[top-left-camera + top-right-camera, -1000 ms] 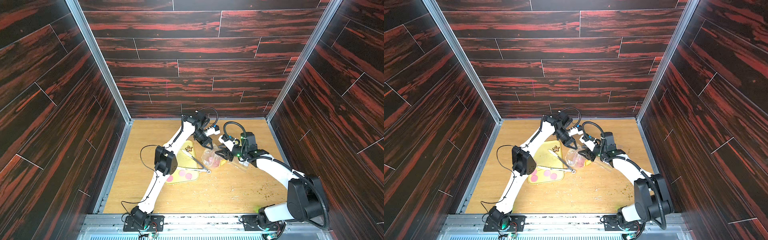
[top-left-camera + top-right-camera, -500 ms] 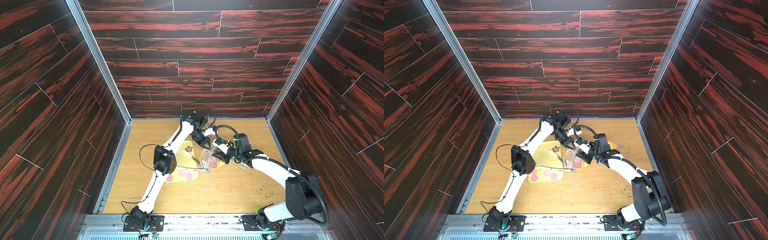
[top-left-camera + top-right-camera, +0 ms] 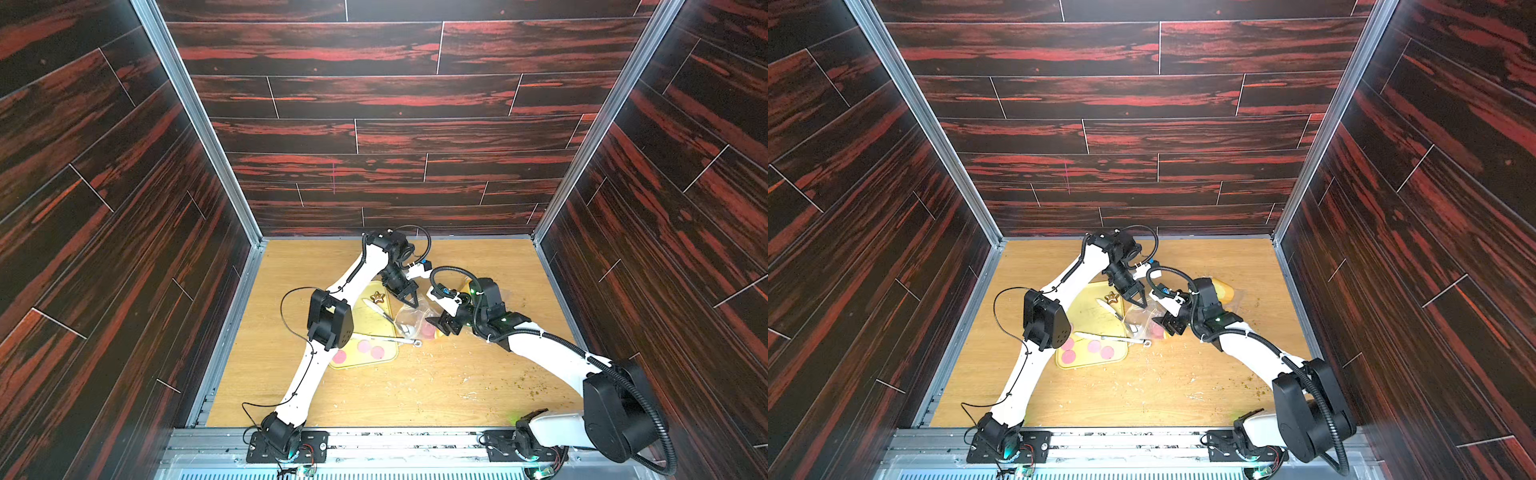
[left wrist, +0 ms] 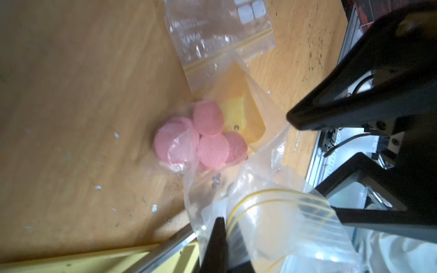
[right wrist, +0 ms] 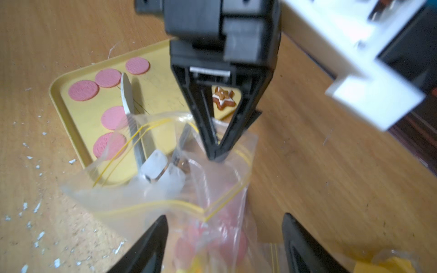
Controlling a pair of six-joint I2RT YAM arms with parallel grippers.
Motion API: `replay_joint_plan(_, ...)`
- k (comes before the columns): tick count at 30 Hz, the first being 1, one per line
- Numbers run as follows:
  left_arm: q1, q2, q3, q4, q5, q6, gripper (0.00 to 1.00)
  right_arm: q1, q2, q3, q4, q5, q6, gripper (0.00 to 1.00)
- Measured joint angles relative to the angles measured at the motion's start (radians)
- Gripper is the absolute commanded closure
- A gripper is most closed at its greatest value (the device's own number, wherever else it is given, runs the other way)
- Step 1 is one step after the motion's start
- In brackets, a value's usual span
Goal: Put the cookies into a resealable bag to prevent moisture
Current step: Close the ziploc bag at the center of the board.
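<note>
The bag's opening gapes with only the robot's left gripper on the bag's rim, so next the right gripper pinches the bag's loose zip corner (image 5: 205, 214) and pulls the opening taut.
A clear resealable bag (image 3: 411, 320) (image 5: 165, 196) with yellow zip lines lies just right of the yellow tray (image 3: 374, 320) (image 5: 160, 89). My left gripper (image 3: 411, 302) (image 3: 1140, 303) (image 4: 221, 222) is shut on the bag's rim and holds the mouth up, as the right wrist view shows (image 5: 216, 154). Several pink cookies (image 4: 201, 139) (image 5: 212, 236) lie inside the bag. More cookies (image 3: 364, 345) (image 3: 1094, 345) (image 5: 108, 78) rest on the tray. My right gripper (image 3: 440, 326) (image 3: 1167, 326) (image 5: 224, 215) stands open at the bag's mouth, with nothing between its jaws.
A star-shaped biscuit (image 3: 377, 296) (image 5: 223, 98) and metal utensils (image 3: 386, 318) lie on the tray. A second zip bag (image 4: 212, 35) with white squares printed on it lies beyond the first. A yellow item (image 3: 1223, 291) sits behind the right wrist. Crumbs dot the wooden table; dark walls close in.
My right gripper has moved left to the bag's mouth and its jaws now stand wide apart. The left gripper has kept its hold on the rim.
</note>
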Motion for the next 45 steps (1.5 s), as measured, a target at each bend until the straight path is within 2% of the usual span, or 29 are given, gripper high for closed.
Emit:
replay_joint_plan(7, -0.006, -0.039, -0.061, -0.051, 0.001, 0.013, 1.0, 0.056, 0.013, -0.039, 0.069, 0.0, -0.014, 0.23)
replay_joint_plan(15, -0.014, -0.075, -0.124, -0.073, 0.002, 0.027, 1.0, 0.083, 0.064, -0.04, 0.117, 0.003, -0.047, 0.31)
replay_joint_plan(21, -0.015, -0.091, -0.167, -0.073, -0.004, 0.026, 1.0, 0.116, 0.066, -0.04, 0.151, 0.01, -0.063, 0.55)
replay_joint_plan(25, -0.015, -0.095, -0.168, -0.072, -0.014, 0.026, 1.0, 0.13, 0.066, -0.04, 0.173, 0.032, -0.06, 0.64)
replay_joint_plan(28, -0.015, -0.098, -0.168, -0.073, -0.018, 0.026, 1.0, 0.135, 0.066, -0.04, 0.185, 0.056, -0.059, 0.68)
replay_joint_plan(45, -0.014, -0.102, -0.168, -0.089, -0.032, 0.026, 1.0, 0.135, 0.005, -0.091, 0.193, 0.163, -0.023, 0.6)
